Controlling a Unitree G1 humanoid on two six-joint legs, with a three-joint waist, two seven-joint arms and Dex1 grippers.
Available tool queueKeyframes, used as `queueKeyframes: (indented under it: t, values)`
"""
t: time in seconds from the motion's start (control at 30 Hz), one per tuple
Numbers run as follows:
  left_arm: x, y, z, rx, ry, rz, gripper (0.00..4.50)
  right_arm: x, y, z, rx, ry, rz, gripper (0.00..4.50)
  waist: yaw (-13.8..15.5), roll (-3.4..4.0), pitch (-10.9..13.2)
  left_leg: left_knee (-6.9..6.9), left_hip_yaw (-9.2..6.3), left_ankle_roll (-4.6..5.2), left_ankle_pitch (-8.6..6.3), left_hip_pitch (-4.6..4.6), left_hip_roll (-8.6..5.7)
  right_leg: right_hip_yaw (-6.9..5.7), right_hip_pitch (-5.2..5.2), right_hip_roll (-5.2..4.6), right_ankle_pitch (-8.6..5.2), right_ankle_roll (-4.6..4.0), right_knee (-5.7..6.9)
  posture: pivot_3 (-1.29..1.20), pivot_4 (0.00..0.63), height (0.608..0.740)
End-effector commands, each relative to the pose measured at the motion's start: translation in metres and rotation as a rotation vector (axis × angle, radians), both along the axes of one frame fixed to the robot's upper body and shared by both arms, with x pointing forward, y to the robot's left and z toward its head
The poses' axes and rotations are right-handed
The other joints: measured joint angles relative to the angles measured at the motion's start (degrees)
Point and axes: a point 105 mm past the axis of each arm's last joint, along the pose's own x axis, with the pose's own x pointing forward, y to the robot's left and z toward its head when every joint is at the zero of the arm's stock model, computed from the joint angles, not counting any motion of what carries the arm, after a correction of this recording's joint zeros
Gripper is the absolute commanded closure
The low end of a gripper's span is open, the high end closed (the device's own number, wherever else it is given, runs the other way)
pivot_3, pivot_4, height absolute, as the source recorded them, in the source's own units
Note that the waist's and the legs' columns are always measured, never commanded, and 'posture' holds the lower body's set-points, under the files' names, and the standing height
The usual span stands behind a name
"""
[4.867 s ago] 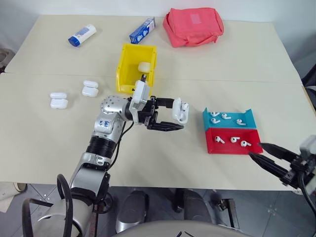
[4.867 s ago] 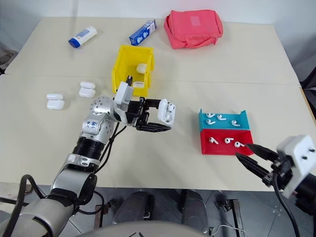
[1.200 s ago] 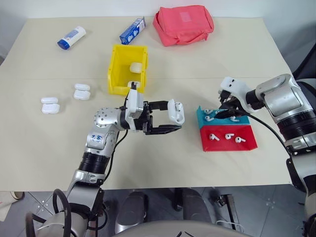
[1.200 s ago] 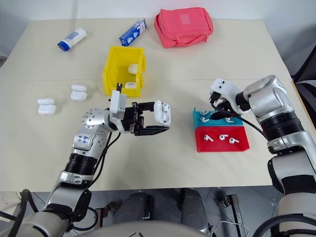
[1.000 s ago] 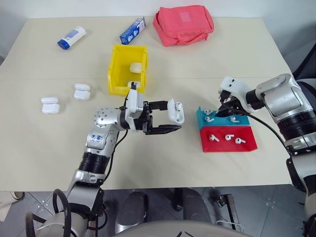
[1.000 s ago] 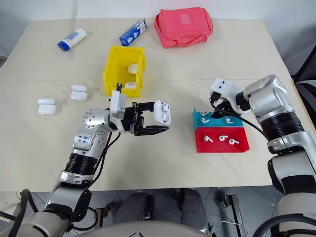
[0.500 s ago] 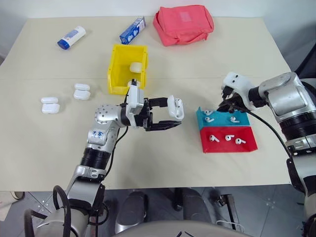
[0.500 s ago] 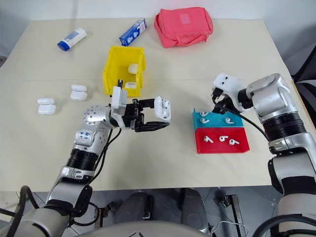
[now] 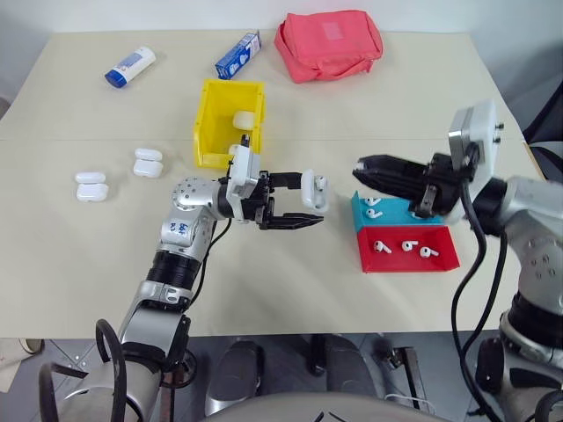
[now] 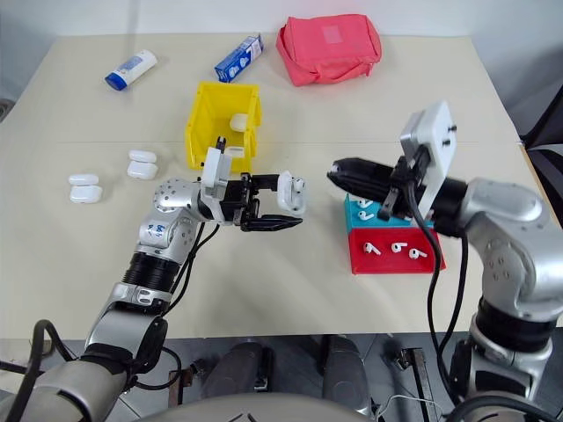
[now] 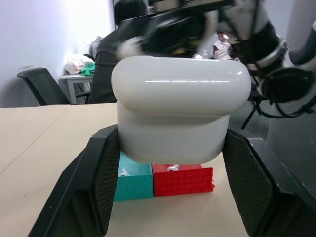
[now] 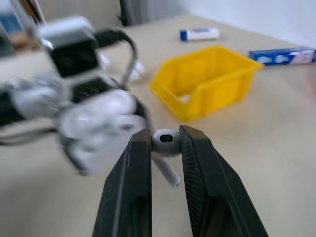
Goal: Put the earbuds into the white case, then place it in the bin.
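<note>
Next, my right gripper lets go of the earbud in the free slot of the white case [image 9: 320, 200] [image 12: 90, 145] that my left gripper holds.
My left gripper [image 9: 308, 200] is shut on the white case [image 9: 313, 188], holding it above the table's middle; in the left wrist view the case [image 11: 180, 108] sits between both black fingers [image 11: 94, 182]. My right gripper [image 9: 362, 167] points left at the case from a short gap away. It is shut on one earbud [image 12: 165, 142], pinched by its head with the stem hanging down. More earbuds [image 9: 407, 245] lie in the teal tray [image 9: 429, 214] and red tray [image 9: 400, 262] below the right hand. The yellow bin [image 9: 211, 132] stands behind the left gripper with a white case [image 9: 242, 119] inside.
Two spare white cases [image 9: 91, 186] [image 9: 148, 162] lie open at the left. A white-and-blue tube [image 9: 129, 67], a blue box [image 9: 238, 54] and a pink pouch [image 9: 330, 33] sit along the far side.
My right gripper has lifted off the teal tray with an earbud, swung up and left, and turned to point at the case. The left gripper has kept its hold almost in place.
</note>
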Motion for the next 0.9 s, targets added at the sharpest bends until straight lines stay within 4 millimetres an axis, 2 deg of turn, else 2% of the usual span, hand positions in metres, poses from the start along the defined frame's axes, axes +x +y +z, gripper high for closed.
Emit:
queueKeyframes:
  t: [0.03, 0.13, 0.33, 0.9]
  values:
    - [0.000, -0.006, 0.012, -0.008, -0.054, -0.033, 1.74, -0.021, 0.016, 0.014, 0.147, -0.030, 0.040, 4.04, 0.0, 0.01, 0.0, 0.00, -0.02, 0.00, 0.00, 0.00, 0.03, -0.02, -0.02, 0.02, 0.00, -0.01, 0.01, 0.00, 0.150, 0.740]
    - [0.000, -0.010, 0.013, -0.006, -0.059, -0.061, 1.74, -0.023, 0.021, 0.010, 0.236, 0.024, 0.013, 4.04, 0.0, 0.01, 0.0, -0.01, -0.05, 0.00, 0.00, -0.02, 0.02, -0.02, -0.07, 0.01, -0.03, -0.06, 0.09, 0.00, 0.150, 0.740]
    - [-0.003, -0.013, 0.016, -0.009, -0.067, -0.092, 1.74, -0.021, 0.025, 0.001, 0.294, 0.076, -0.029, 4.04, -0.1, 0.01, 0.0, -0.02, 0.05, 0.09, -0.02, 0.00, -0.02, 0.05, -0.08, 0.03, -0.04, -0.06, 0.15, 0.00, 0.150, 0.740]
    - [-0.003, -0.015, 0.030, -0.052, -0.057, -0.088, 1.74, -0.023, 0.035, -0.035, 0.312, 0.180, -0.036, 4.04, -0.1, 0.00, 0.0, -0.02, 0.11, 0.25, -0.08, 0.00, 0.00, 0.11, -0.10, 0.08, -0.05, -0.09, 0.15, 0.00, 0.150, 0.740]
